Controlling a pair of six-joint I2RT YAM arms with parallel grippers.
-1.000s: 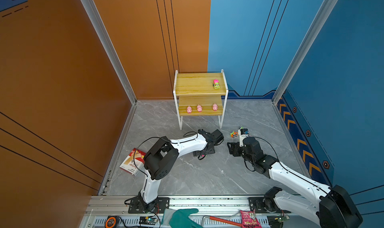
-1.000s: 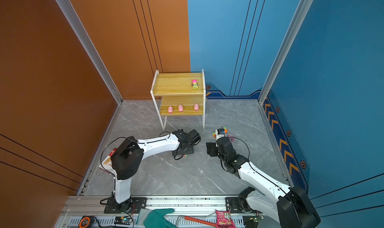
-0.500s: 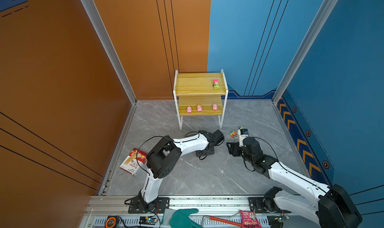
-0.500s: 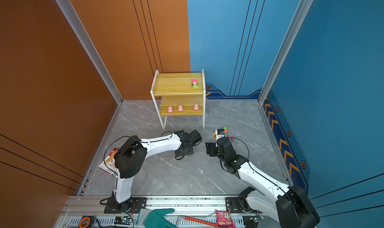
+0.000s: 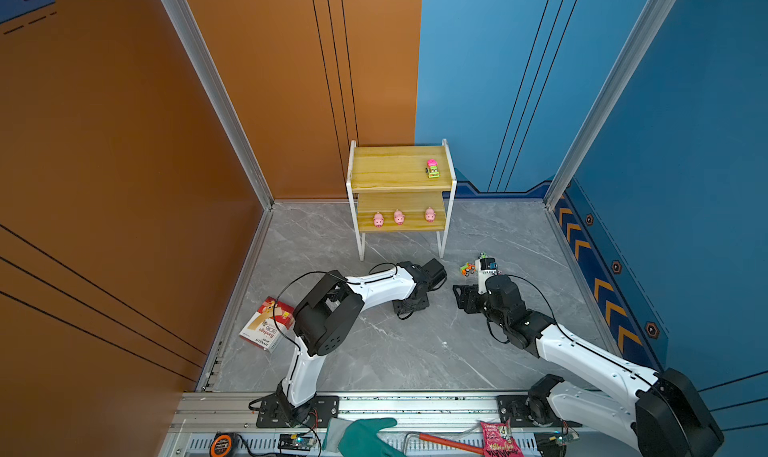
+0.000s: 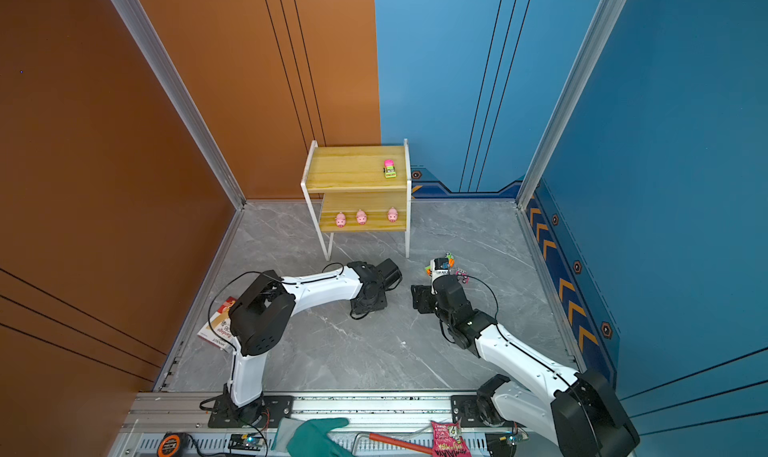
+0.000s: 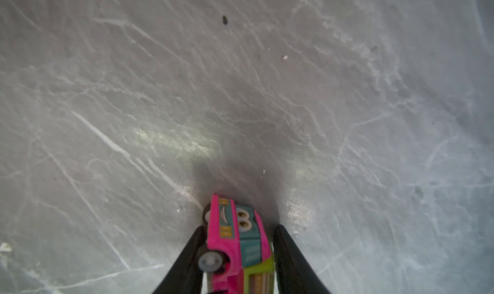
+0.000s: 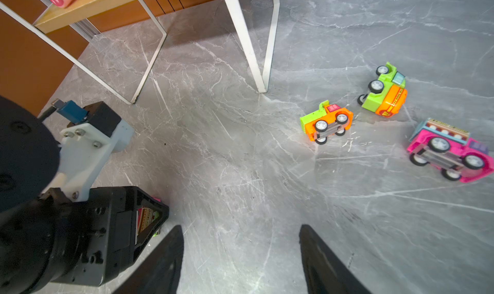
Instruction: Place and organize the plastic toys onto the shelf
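Note:
The robot's left gripper pinches the pink, teal and green truck at its front wheel and cab, so it should open, back off and grip the green bed (image 7: 259,278).
The shelf (image 5: 390,172) stands at the back wall, with three pink pigs (image 5: 399,216) in a row on its lower board and a pink-and-green truck (image 5: 432,169) on the top board. My left gripper (image 7: 239,227) is down on the floor in front of the shelf, shut on a pink, teal and green truck (image 7: 238,241) that lies on its side; a finger presses each flank. To its right my right gripper (image 8: 240,227) hangs open over bare floor. Beyond it three more trucks lie tipped over: orange-green (image 8: 327,121), green-orange (image 8: 382,92) and pink (image 8: 449,153).
A bandage box (image 5: 268,326) lies by the left wall. On the front rail sit a teal glove (image 5: 365,436), a pink snack packet (image 5: 496,438), a tape measure (image 5: 222,444) and a red-handled tool (image 5: 444,442). The shelf's white legs (image 8: 248,52) stand near the floor trucks.
The left gripper's jaws have closed in onto the truck while the left arm shifted only slightly. The right arm has stayed still.

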